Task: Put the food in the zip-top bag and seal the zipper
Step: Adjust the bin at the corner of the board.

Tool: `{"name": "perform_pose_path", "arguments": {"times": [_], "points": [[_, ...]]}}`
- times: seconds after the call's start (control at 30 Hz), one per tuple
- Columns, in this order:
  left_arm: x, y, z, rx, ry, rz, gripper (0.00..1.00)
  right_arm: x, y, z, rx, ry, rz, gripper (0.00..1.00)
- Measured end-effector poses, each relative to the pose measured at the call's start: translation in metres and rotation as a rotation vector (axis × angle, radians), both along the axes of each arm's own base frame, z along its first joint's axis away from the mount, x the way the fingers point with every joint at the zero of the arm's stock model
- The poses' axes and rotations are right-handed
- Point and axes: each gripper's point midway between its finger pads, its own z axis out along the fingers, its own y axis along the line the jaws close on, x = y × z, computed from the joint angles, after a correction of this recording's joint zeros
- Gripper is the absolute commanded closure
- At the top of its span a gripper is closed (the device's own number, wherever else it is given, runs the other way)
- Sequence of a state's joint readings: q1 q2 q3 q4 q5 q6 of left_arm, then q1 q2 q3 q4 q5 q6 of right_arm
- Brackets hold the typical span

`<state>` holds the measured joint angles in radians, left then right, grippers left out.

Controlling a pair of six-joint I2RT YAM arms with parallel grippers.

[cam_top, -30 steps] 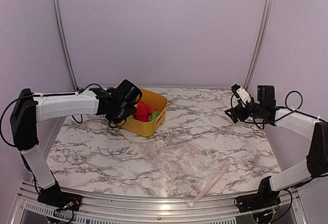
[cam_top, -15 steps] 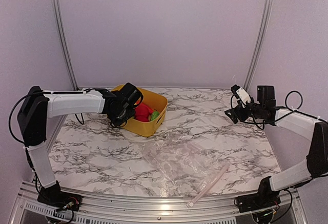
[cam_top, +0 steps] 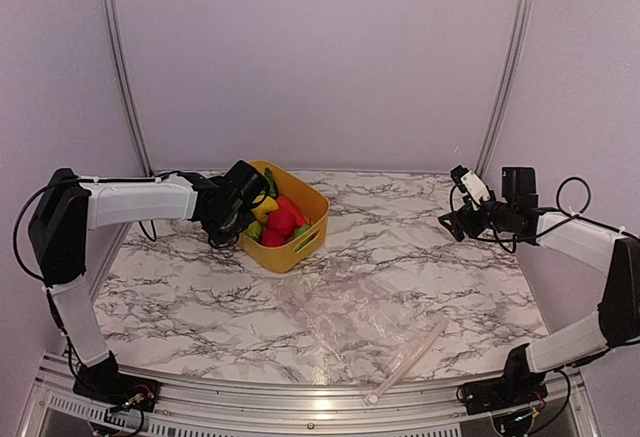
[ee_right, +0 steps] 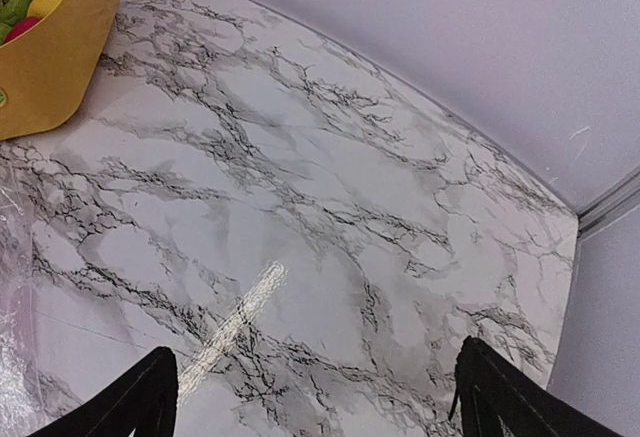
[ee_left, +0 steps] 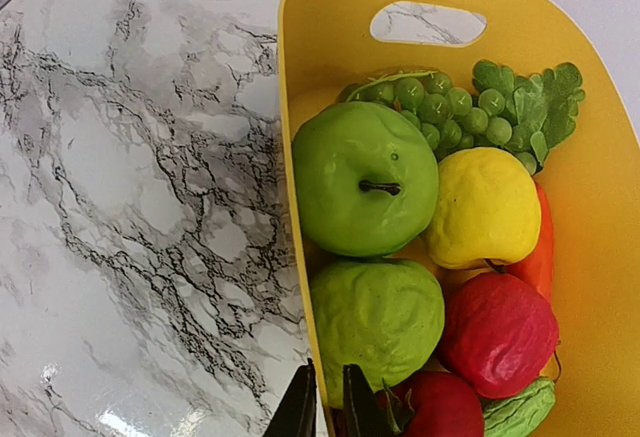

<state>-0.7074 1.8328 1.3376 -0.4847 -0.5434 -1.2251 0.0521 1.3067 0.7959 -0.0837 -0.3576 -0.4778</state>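
Note:
The clear zip-top bag is next for my right gripper, which should go to it and close on the far end of its pale pink zipper (cam_top: 438, 327).
The food lies in a yellow bin (cam_top: 300, 247): a green apple (ee_left: 365, 177), a yellow lemon (ee_left: 485, 207), green grapes (ee_left: 440, 107), a wrinkled green piece (ee_left: 380, 312) and red pieces (ee_left: 500, 332). My left gripper (ee_left: 325, 407) is shut on the bin's left wall (ee_left: 300, 287), one finger outside and one inside. The clear zip-top bag (cam_top: 350, 307) lies flat on the table in front of the bin, its pale pink zipper (cam_top: 410, 357) toward the near edge. My right gripper (ee_right: 315, 397) hangs open above the table's right side, with nothing between its fingers.
The marble table (cam_top: 180, 297) ends at a metal rail (cam_top: 300, 402) along the front. Purple walls with metal posts (cam_top: 505, 67) close off the back and sides. The bin has a handle cut-out (ee_left: 428, 25) in its far wall.
My left gripper has closed onto the bin's wall, and the bin has turned a little on the table. The right arm and the bag have not moved.

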Motion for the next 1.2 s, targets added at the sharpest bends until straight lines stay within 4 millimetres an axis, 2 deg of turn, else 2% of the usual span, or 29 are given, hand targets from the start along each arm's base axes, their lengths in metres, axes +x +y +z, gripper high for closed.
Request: {"name": "perform_pose_path", "arguments": {"times": [0.2,0.27,0.43,0.57,0.67,0.83,0.97,1.1,1.2], "points": [[0.0,0.014,0.007,0.054,-0.006,-0.024,0.96,0.0,0.0,0.0,-0.002,-0.001,0.001,0.07],[-0.001,0.025,0.007,0.091,0.009,-0.043,1.0,0.0,0.0,0.0,-0.002,-0.001,0.001,0.07],[-0.003,0.062,0.007,0.188,0.06,-0.113,1.0,0.0,0.0,0.0,-0.004,-0.001,0.004,0.07],[-0.006,0.083,0.009,0.265,0.088,-0.186,1.0,-0.001,0.0,-0.001,-0.005,0.003,0.005,0.07],[-0.01,0.09,0.01,0.319,0.105,-0.257,1.0,-0.001,0.001,-0.001,-0.007,0.003,0.011,0.08],[-0.013,0.089,0.012,0.385,0.11,-0.378,1.0,-0.006,0.008,-0.002,0.001,0.007,0.06,0.1],[-0.021,0.09,0.012,0.417,0.107,-0.459,1.0,-0.022,0.021,0.002,0.013,0.022,0.162,0.2],[-0.03,0.091,0.017,0.446,0.09,-0.532,1.0,-0.048,0.037,0.018,-0.003,0.013,0.321,0.27],[-0.036,0.093,0.018,0.471,0.086,-0.576,1.0,-0.073,0.051,0.018,-0.045,0.023,0.438,0.3]]}}
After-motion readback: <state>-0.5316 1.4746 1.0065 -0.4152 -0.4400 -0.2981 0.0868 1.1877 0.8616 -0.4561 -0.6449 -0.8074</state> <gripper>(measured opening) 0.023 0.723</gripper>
